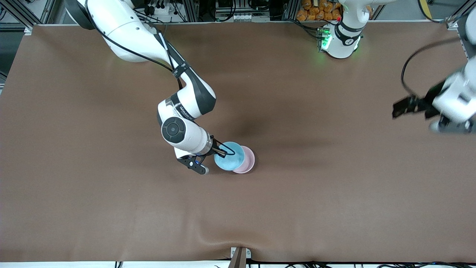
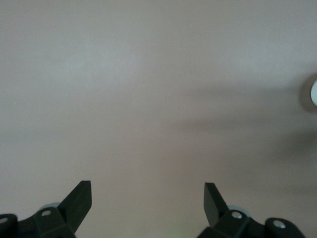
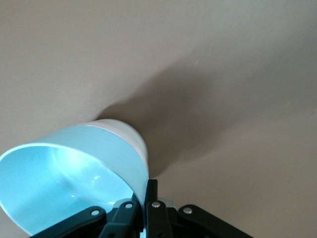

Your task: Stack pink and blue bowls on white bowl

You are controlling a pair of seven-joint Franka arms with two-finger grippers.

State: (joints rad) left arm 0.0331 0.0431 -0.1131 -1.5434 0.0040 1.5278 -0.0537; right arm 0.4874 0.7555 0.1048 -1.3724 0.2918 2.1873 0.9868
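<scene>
The robot's right gripper needs to release the blue bowl nested down inside the pale pink bowl (image 1: 240, 159) (image 3: 111, 148).
My right gripper (image 1: 220, 152) is shut on the rim of the light blue bowl (image 1: 227, 160). The blue bowl is held above the pale pink bowl (image 1: 249, 160) near the middle of the table. In the right wrist view the fingers (image 3: 151, 191) pinch the blue bowl's wall (image 3: 64, 188), and a pale bowl's rim (image 3: 132, 136) shows under it. The white bowl does not show in any view. My left gripper (image 1: 450, 125) is open and empty, raised over bare table at the left arm's end; its fingertips (image 2: 81, 196) stand wide apart.
The brown table mat (image 1: 111, 186) has a raised wrinkle at its edge nearest the front camera. The left arm's base (image 1: 340, 41) stands at the table's back edge. A pale round shape (image 2: 314, 94) shows at the left wrist view's edge.
</scene>
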